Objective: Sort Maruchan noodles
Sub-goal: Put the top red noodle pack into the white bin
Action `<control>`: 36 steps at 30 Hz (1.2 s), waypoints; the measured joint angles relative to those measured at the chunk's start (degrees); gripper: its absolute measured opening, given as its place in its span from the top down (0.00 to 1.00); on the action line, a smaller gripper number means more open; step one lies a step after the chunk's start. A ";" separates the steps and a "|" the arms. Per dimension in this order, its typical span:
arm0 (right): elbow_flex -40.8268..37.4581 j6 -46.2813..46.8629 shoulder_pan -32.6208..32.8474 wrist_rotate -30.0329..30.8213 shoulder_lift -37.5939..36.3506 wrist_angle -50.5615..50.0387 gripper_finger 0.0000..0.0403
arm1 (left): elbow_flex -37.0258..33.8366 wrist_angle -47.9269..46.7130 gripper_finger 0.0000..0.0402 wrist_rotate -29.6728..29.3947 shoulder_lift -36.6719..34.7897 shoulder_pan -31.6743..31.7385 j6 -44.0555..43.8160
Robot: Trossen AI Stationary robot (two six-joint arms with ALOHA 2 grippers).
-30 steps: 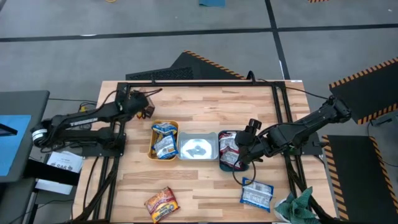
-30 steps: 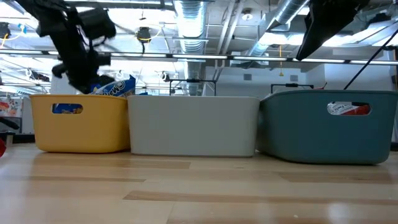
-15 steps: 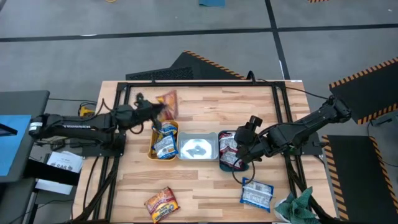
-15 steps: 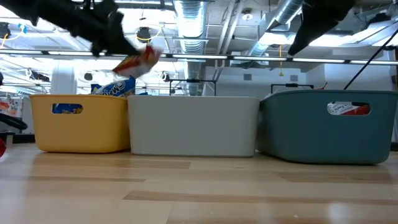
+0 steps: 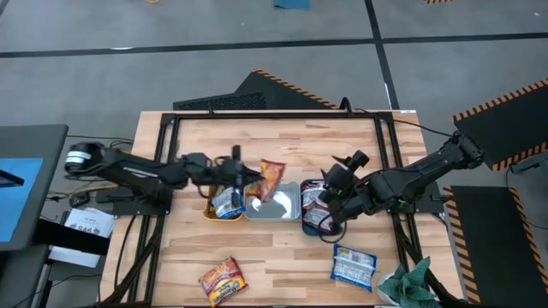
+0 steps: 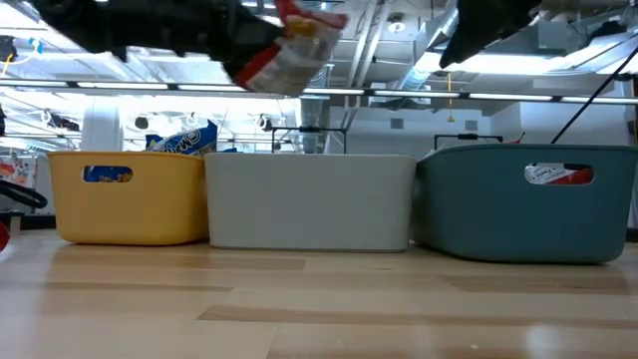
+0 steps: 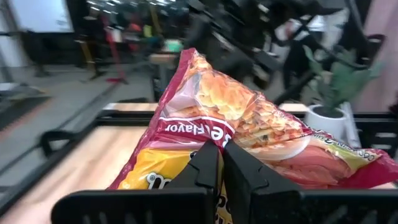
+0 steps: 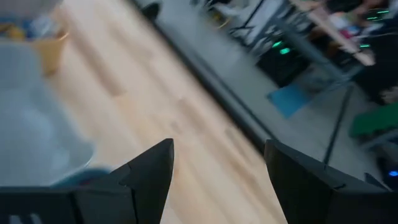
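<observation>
Next, I let go of the red-orange Maruchan noodles packet with my left gripper on the white-and-red packets in the teal tray (image 5: pixel 314 219). The Maruchan packet now hangs over the light gray tray.
My left gripper (image 5: pixel 253 178) is shut on a red-orange Maruchan noodles packet (image 5: pixel 271 180), which hangs over the light gray tray (image 5: pixel 291 210) in the middle of the row. The low view shows this packet (image 6: pixel 295 45) high above the tray rims. Blue-and-yellow packets (image 5: pixel 226 195) lie in the orange tray (image 5: pixel 208 198), and white-and-red ones (image 5: pixel 315 212) in the teal tray (image 5: pixel 306 229). My right gripper (image 8: pixel 217 180) is open with nothing between its fingers, above the teal tray's right side (image 5: pixel 332 201). A red-orange packet (image 5: pixel 223 281) and a blue-and-white packet (image 5: pixel 354 266) lie loose on the table near its front edge. My left gripper pinches the packet between its two fingers (image 7: pixel 208 167) at the edge nearest the arm (image 7: pixel 186 163). The fingers come level from the table's left. The packet juts out beyond the fingertips, tilted and lifted clear of trays and table.
A green potted plant stands at the table's near right corner. A black frame (image 5: pixel 274 115) runs round the tabletop. Bare wood shows behind the trays (image 5: pixel 282 145) and between the two loose packets (image 5: pixel 282 265).
My left gripper has swung from the table's far left toward the right and nearer, over the orange tray to above the light gray tray. It tipped up from pointing downward to level, carrying the red-orange packet. My right wrist has turned slightly in place.
</observation>
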 joint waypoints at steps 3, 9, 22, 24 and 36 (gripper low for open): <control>0.01 2.20 -0.77 4.91 0.00 0.00 0.32 | 4.96 -0.14 1.00 3.17 6.68 -0.86 -0.47; 0.00 5.01 -2.35 10.16 0.00 -0.05 0.32 | 16.81 -2.00 1.00 10.81 20.89 -2.92 2.32; 0.00 5.47 -2.66 13.17 0.00 -1.55 0.32 | 38.11 -19.80 1.00 16.30 35.72 -4.10 17.92; 0.00 5.47 -2.66 13.80 0.00 -1.55 0.32 | 39.08 -19.88 1.00 16.31 36.84 -4.10 20.12; 0.00 5.91 -2.64 14.22 -0.02 -1.55 0.32 | 39.72 -13.62 0.99 16.18 39.00 -3.95 29.49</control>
